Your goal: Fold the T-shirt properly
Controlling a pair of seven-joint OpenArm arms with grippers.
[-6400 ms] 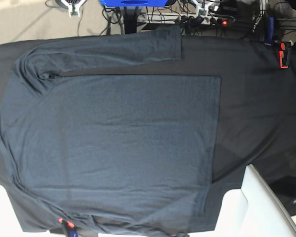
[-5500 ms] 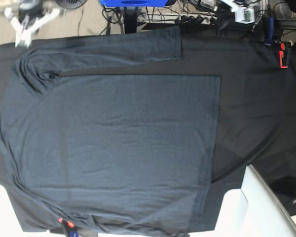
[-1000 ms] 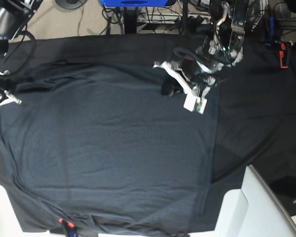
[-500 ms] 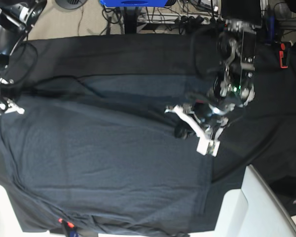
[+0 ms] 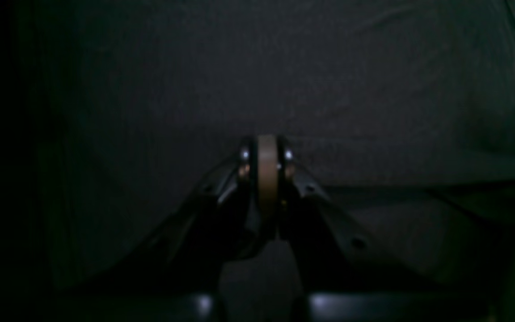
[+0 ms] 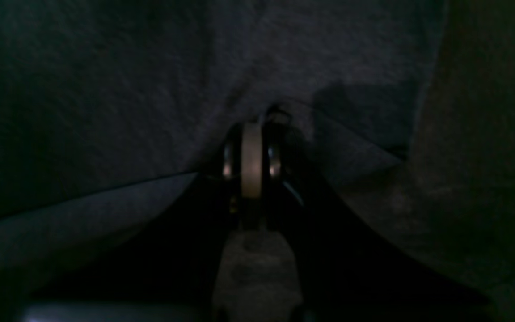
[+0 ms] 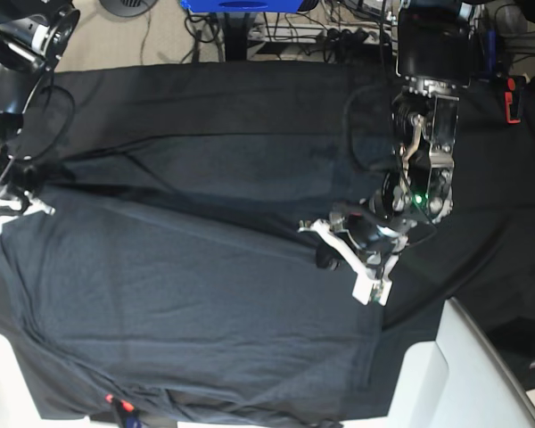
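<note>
Next, my left gripper releases the end of the folded edge on the T-shirt's flat far part (image 7: pixel 302 307), inward from the white curved object.
The T-shirt (image 7: pixel 187 294) is dark blue-grey and lies spread over the black tablecloth (image 7: pixel 205 98). Its far part is folded over toward the near side, and the fold edge runs slanting from left to right. My left gripper (image 7: pixel 328 259) is at the right end of that edge, shut on the cloth. The left wrist view shows the closed pads (image 5: pixel 267 154) with T-shirt (image 5: pixel 284 80) fabric beyond them. At the left end of the edge my right gripper (image 7: pixel 13 209) is also shut. In the right wrist view a pinch of T-shirt (image 6: pixel 128 89) sits at its fingertips (image 6: pixel 252 134).
A white curved object (image 7: pixel 481 366) stands at the near right corner. An orange clamp (image 7: pixel 514 96) holds the tablecloth at the far right, and another orange clamp (image 7: pixel 116 403) sits at the near left. Cables and a power strip (image 7: pixel 366 36) lie behind the table.
Both grippers have carried the T-shirt's far edge further toward the near side. The left gripper went down and slightly left, and more of the shirt itself shows behind the fold.
</note>
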